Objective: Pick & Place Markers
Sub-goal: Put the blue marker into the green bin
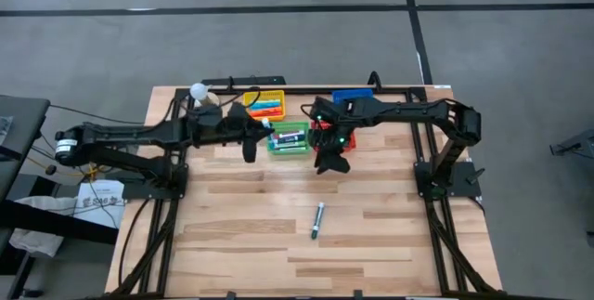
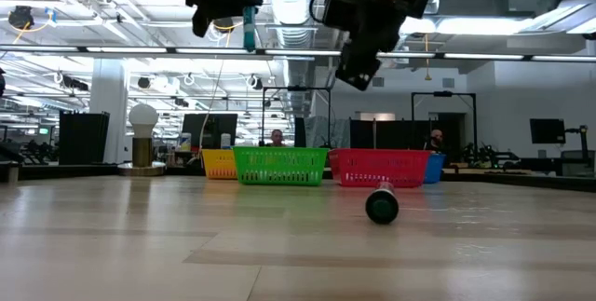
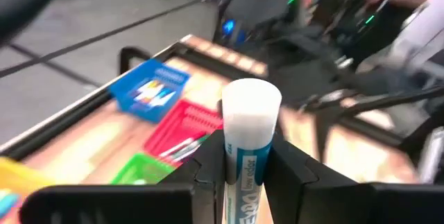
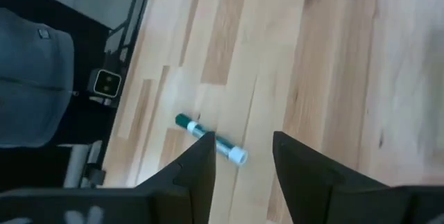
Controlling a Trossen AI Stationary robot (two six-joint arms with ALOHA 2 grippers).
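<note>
The blue-printed marker, now high over the table, will be let go by my left gripper on top of the markers in the green basket (image 1: 294, 139) (image 3: 142, 179).
My left gripper (image 3: 246, 151) is shut on a marker (image 3: 244, 137) that has a white end and a blue-printed barrel. It hangs high over the table, just left of the green basket (image 1: 290, 139). In the low view this marker (image 2: 249, 23) shows as a teal stick under my left gripper (image 2: 223, 3). A second marker (image 1: 317, 219), green with a white end, lies flat on the wooden table (image 1: 232, 244). My right gripper (image 4: 243, 154) is open above the table, near the red basket (image 2: 377, 166), and the lying marker (image 4: 208, 137) shows ahead of its fingers. My left gripper pinches the marker's barrel (image 3: 243, 175) between its two fingers, just behind the white end (image 3: 250, 109), which sticks out past the fingertips. The marker runs along the fingers. It is lifted clear of the table and stands roughly upright in the low view.
Four mesh baskets stand in a row near the far edge: yellow (image 1: 264, 105), green, red and blue (image 1: 353, 96), several with markers inside. A white bulb-shaped object (image 1: 198, 89) sits at the far left. Bare wood lies around the lying marker. People show in the room beyond.
</note>
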